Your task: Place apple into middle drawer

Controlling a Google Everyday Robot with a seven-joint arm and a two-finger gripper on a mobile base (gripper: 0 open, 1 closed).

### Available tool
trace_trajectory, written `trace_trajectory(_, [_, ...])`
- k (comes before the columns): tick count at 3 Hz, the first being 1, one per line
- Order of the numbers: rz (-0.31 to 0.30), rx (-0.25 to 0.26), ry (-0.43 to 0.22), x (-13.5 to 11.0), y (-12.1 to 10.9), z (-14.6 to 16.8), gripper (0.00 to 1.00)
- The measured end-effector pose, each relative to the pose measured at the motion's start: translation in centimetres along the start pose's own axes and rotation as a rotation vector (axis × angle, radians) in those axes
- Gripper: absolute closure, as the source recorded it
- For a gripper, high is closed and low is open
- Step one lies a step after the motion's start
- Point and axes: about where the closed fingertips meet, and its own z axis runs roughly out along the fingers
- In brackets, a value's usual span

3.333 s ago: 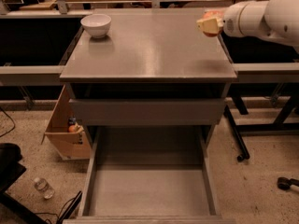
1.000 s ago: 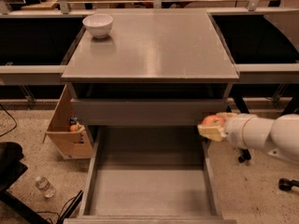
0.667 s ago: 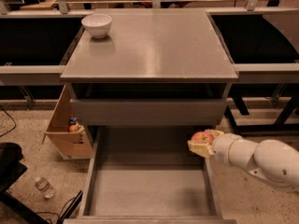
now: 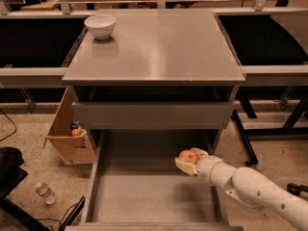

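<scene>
Next, my gripper releases the apple on the open drawer's grey bottom (image 4: 150, 172), about halfway between the drawer's two sides. The apple is now held above that drawer floor.
The apple (image 4: 187, 156) is small, round and red-orange with a yellowish patch. It sits between the pale fingers of my gripper (image 4: 189, 161), which is shut on it. The white arm comes in from the lower right. The gripper holds the apple over the right rear part of the middle drawer (image 4: 144, 196), a wide grey box pulled out below the cabinet, with low side walls and a flat floor. The apple is above the floor, and its shadow falls on the floor under it.
A white bowl (image 4: 99, 26) stands at the back left of the grey cabinet top (image 4: 159, 47). A plain drawer front (image 4: 153, 114) is above the open drawer. A cardboard box (image 4: 67, 134) and a plastic bottle (image 4: 45, 192) lie on the floor at left.
The arm with the apple has come down from the cabinet top's right edge, past the cabinet's right side, and moved left into the open drawer.
</scene>
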Motion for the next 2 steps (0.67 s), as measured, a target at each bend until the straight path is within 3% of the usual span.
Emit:
trace_trajectory(1, [0.0,0.0,0.0,0.0,0.0,0.0,1.0])
trace_trajectory(2, [-0.035,-0.067,-0.002,1.3,2.1,2.7,1.0])
